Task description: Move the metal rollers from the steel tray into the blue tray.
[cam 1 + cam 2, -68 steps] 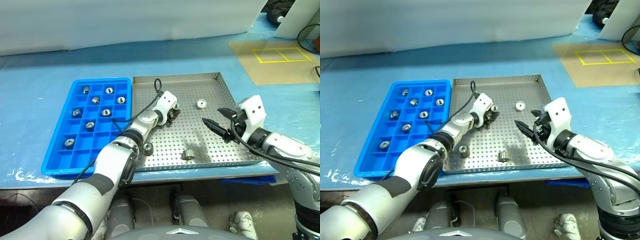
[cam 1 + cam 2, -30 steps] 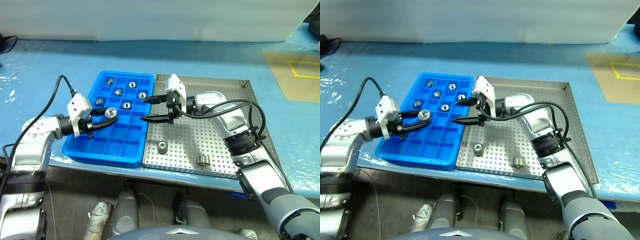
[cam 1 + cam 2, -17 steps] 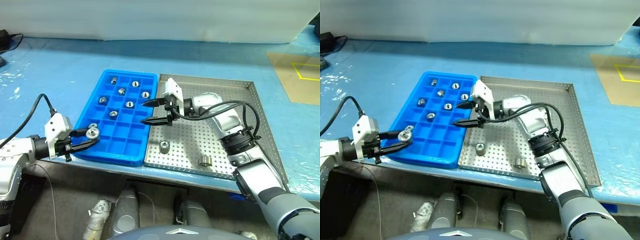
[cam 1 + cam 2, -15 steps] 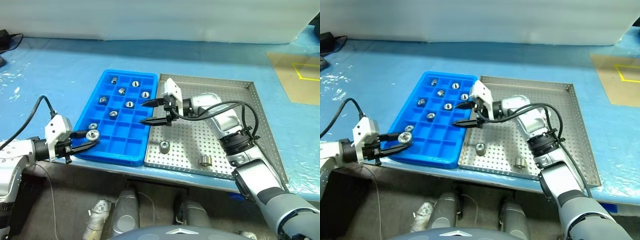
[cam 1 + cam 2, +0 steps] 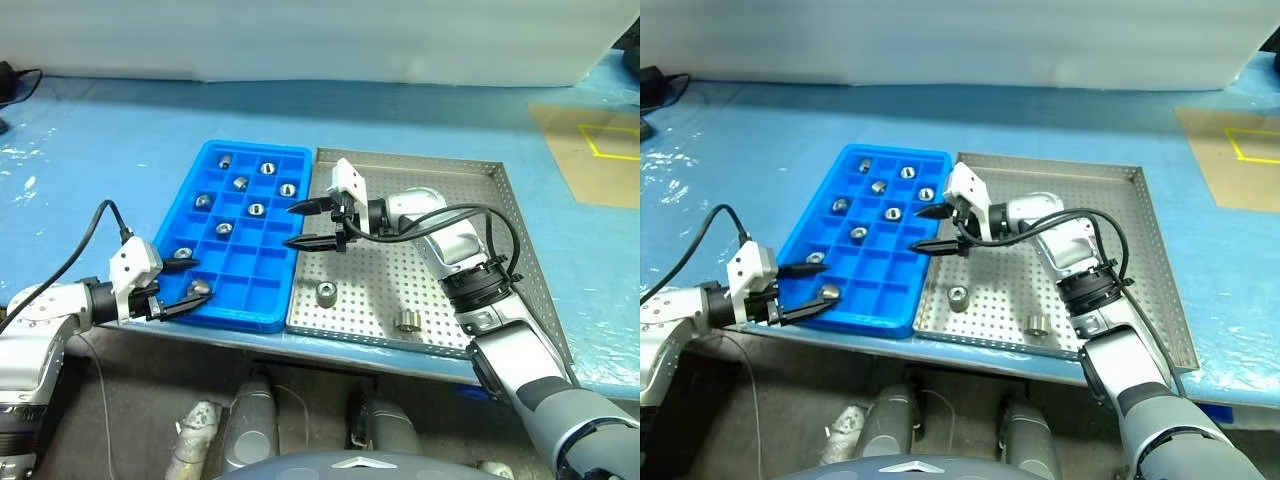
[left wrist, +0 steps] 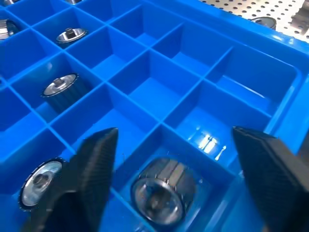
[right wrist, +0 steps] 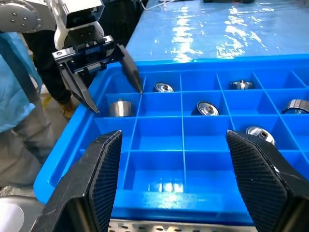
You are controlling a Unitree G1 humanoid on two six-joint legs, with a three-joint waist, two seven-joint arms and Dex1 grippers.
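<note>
The upright metal roller in the steel tray nearest the blue tray should next get my right gripper closed around the sides of the upright metal roller (image 5: 326,295).
The blue tray (image 5: 250,268) lies left of the steel tray (image 5: 372,288), side by side. My left gripper (image 5: 196,279) is open at the blue tray's near left corner, its fingers (image 6: 96,164) either side of a metal roller (image 6: 161,192) lying in a compartment. Several more rollers (image 5: 257,209) sit in other compartments. Two rollers (image 5: 325,293) (image 5: 406,321) rest near the steel tray's front. My right gripper (image 5: 304,226) hangs open and empty over the seam between the trays, pointing toward the blue tray (image 7: 203,145).
Both trays sit on a blue table cover, close to the table's front edge. A brown mat with yellow tape (image 5: 590,150) lies at the far right. My left arm's black cable (image 5: 80,245) loops above the table's near left.
My left gripper has opened and let the roller drop into the near left compartment of the blue tray, sinking slightly. The right gripper has stayed almost still over the seam between the trays.
</note>
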